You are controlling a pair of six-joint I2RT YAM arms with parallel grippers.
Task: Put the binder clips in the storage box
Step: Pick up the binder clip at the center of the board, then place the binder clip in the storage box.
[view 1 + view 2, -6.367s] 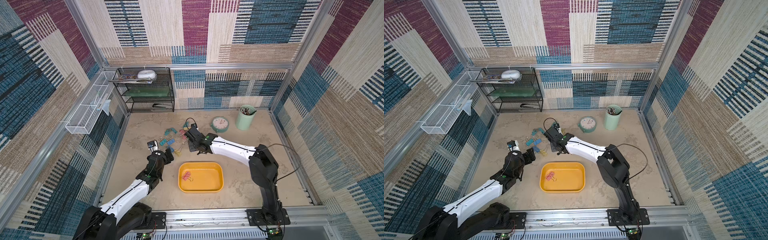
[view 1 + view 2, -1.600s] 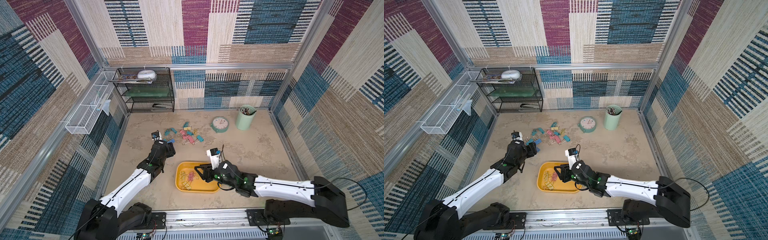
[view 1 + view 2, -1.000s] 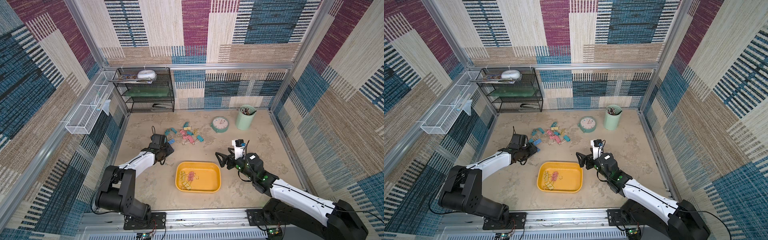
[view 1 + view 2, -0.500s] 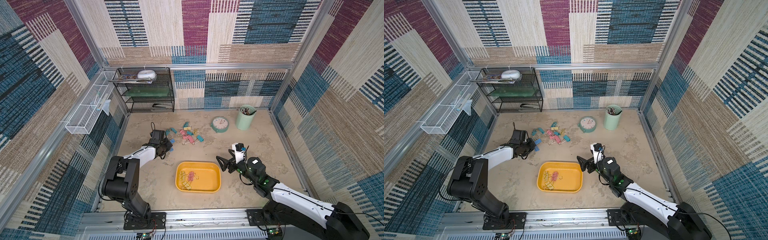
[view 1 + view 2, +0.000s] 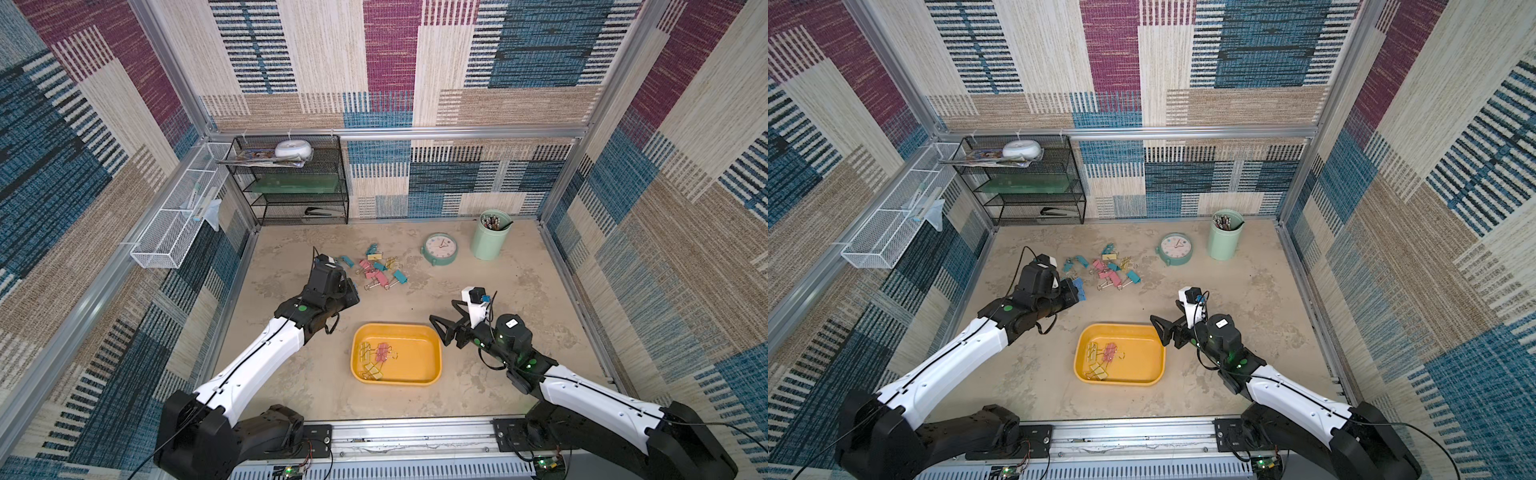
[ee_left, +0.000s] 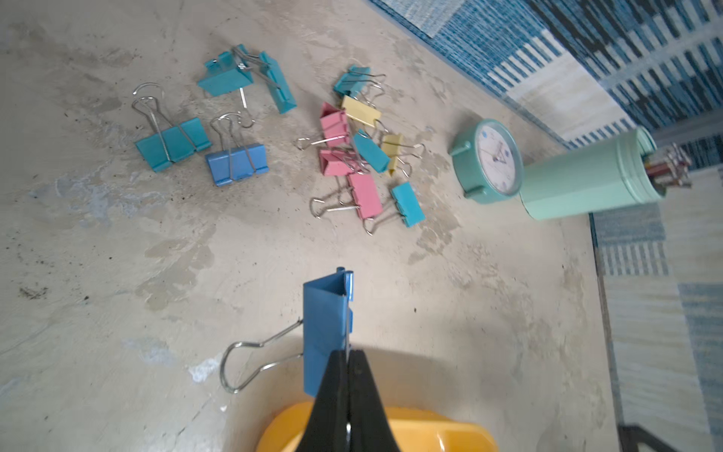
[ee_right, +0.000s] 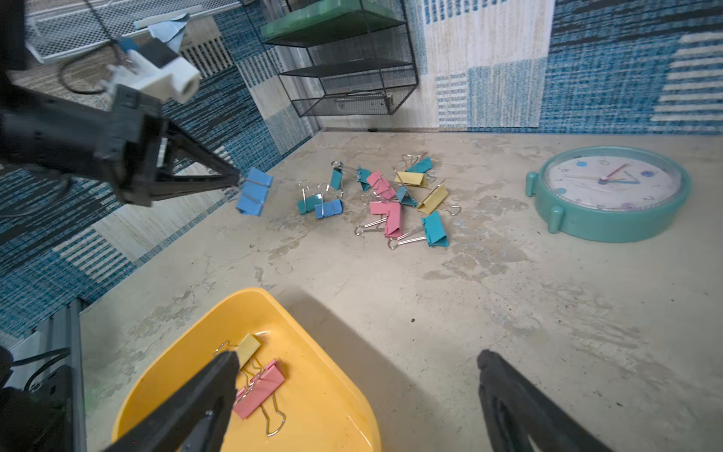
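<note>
Next, my left gripper lets go of the blue binder clip in the storage box (image 5: 374,345) between the yellow and pink clips. The blue clip now hangs off the floor beside the box.
My left gripper (image 6: 347,354) is shut on the body edge of a blue binder clip (image 6: 324,325), which hangs off the floor between the loose pile and the storage box; the top right view shows this clip (image 5: 1079,287) at the fingertips. Several pink, yellow, blue and teal binder clips (image 5: 380,270) lie scattered on the floor beyond it. The yellow-orange storage box (image 5: 415,357) holds a few pink and yellow clips (image 5: 376,357). My right gripper (image 7: 358,358) stands open and empty over the box's right end (image 7: 313,391).
A teal clock (image 5: 440,248) and a mint-green pen cup (image 5: 490,235) stand at the back right. A black mesh shelf (image 5: 299,183) fills the back left corner. A white wire basket (image 5: 178,224) hangs on the left wall.
My left gripper has shut on the blue clip and lifted it away from the pile toward the box. The right gripper has opened and moved beside the box.
</note>
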